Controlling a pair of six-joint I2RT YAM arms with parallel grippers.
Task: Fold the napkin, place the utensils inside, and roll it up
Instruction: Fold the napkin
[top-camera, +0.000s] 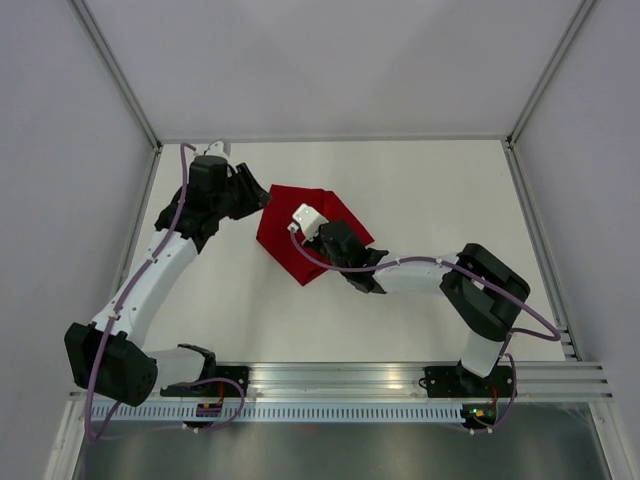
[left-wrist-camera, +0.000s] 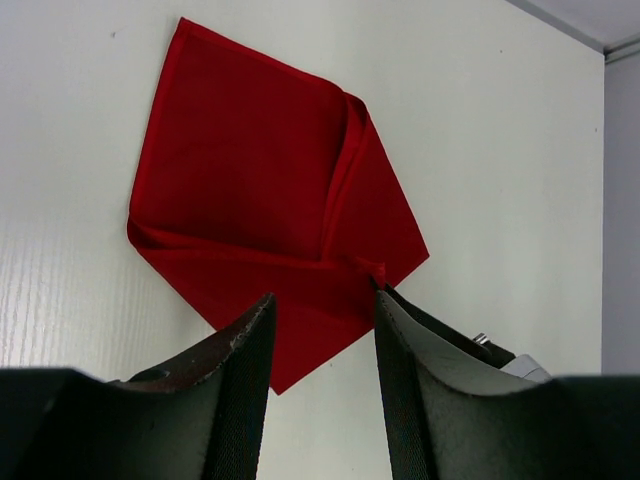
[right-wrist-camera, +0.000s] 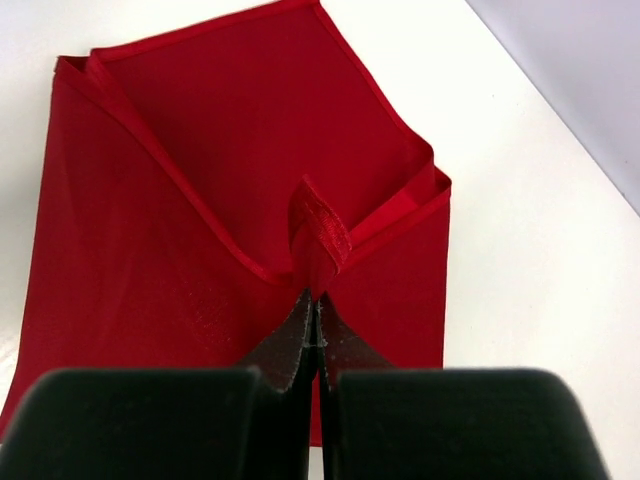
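The napkin flap's corner is bunched up in my right gripper, so that gripper should lay it flat, open, and take hold of the flap's hem closer to the napkin's edge (top-camera: 367, 242).
The deep-red napkin (top-camera: 285, 245) lies on the white table, partly folded, with one flap turned over its middle. It also shows in the left wrist view (left-wrist-camera: 240, 170) and the right wrist view (right-wrist-camera: 200, 150). My right gripper (top-camera: 322, 238) is shut on a bunched hem at the flap's corner (right-wrist-camera: 320, 235), its fingertips (right-wrist-camera: 300, 330) pressed together. My left gripper (top-camera: 262, 197) is open and empty, hovering at the napkin's far-left corner, with its fingers (left-wrist-camera: 250, 340) over the cloth's edge. No utensils are in view.
The white table (top-camera: 430, 200) is walled by pale panels on three sides. A metal rail (top-camera: 400, 375) runs along the near edge by the arm bases.
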